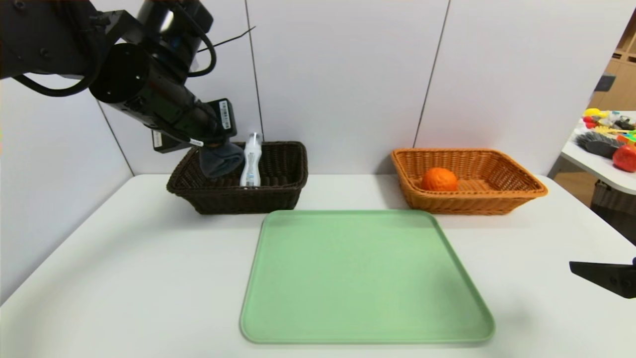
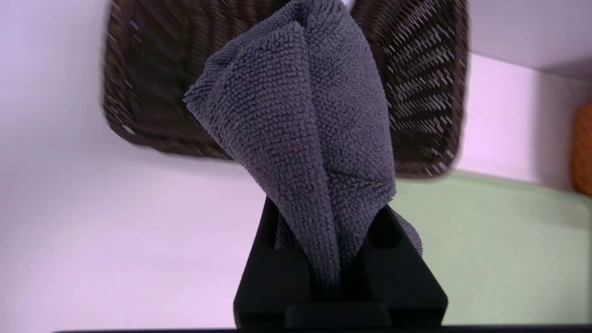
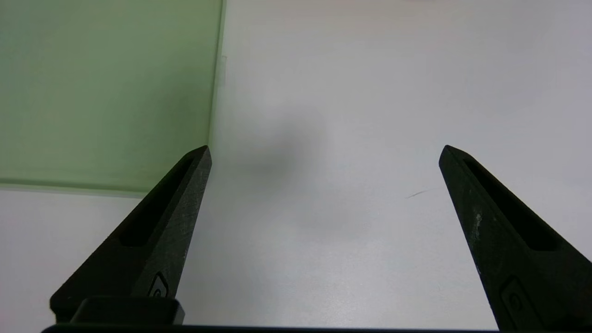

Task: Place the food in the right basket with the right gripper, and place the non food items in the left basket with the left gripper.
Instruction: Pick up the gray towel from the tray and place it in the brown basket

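Observation:
I should release the dark grey-blue cloth, now hanging above that basket, from my left gripper in the dark brown basket [image 1: 217,179] [image 2: 222,69] beside the white bottle.
My left gripper [image 1: 214,144] hangs over the dark brown left basket [image 1: 278,191], shut on the dark grey-blue cloth [image 1: 221,160]. From the left wrist, the cloth [image 2: 305,129] fans out from the closed fingers [image 2: 273,273] above the basket [image 2: 425,83]. A white bottle [image 1: 251,161] stands upright inside that basket, right beside the cloth. The orange fruit [image 1: 439,179] lies in the orange-tan right basket [image 1: 502,199]. My right gripper [image 3: 323,150] is open with nothing in it, low over the table at the front right, and only its tip [image 1: 603,278] shows in the head view.
A bare green tray [image 1: 362,278] lies in the middle of the white table [image 1: 124,278], in front of both baskets; its corner [image 3: 101,92] shows from the right wrist. A side table [image 1: 603,159] with toys and a red apple [image 1: 626,158] stands at the far right.

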Controlling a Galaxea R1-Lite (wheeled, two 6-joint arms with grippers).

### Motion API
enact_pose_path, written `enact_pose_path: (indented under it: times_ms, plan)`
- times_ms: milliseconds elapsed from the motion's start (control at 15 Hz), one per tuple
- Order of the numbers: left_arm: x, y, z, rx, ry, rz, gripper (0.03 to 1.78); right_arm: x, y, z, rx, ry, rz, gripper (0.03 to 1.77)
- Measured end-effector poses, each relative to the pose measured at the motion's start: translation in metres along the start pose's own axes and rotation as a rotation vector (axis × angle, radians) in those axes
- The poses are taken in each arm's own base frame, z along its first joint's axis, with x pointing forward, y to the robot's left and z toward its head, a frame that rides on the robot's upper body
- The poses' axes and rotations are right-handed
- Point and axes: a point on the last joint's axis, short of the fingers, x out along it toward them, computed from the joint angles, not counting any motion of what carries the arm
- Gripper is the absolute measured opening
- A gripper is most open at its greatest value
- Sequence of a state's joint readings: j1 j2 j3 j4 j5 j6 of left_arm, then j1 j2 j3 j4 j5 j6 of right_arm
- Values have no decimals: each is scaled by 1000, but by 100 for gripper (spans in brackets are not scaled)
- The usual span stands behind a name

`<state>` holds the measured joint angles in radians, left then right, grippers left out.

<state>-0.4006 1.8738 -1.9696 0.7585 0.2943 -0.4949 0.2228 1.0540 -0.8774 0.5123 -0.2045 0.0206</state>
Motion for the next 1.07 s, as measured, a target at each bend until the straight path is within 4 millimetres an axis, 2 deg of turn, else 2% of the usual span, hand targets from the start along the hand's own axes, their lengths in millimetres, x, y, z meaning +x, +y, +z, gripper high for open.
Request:
enact_pose_path:
  times_ms: [267,533,733,933,1067]
  plan:
    - [48,17,11,26,-26,63,27,-2,0,-3,0,-1,1,170]
    - [85,20,5,27,6,91,27,-5,-1,-4,4,-12,0,170]
    - [99,23,1,30,28,109,27,-4,-1,0,3,-23,-2,170]
    - [103,23,-1,36,38,112,27,2,1,10,-20,-67,-2,170]
    - [105,23,-2,52,42,113,27,5,2,10,-62,-55,5,170]
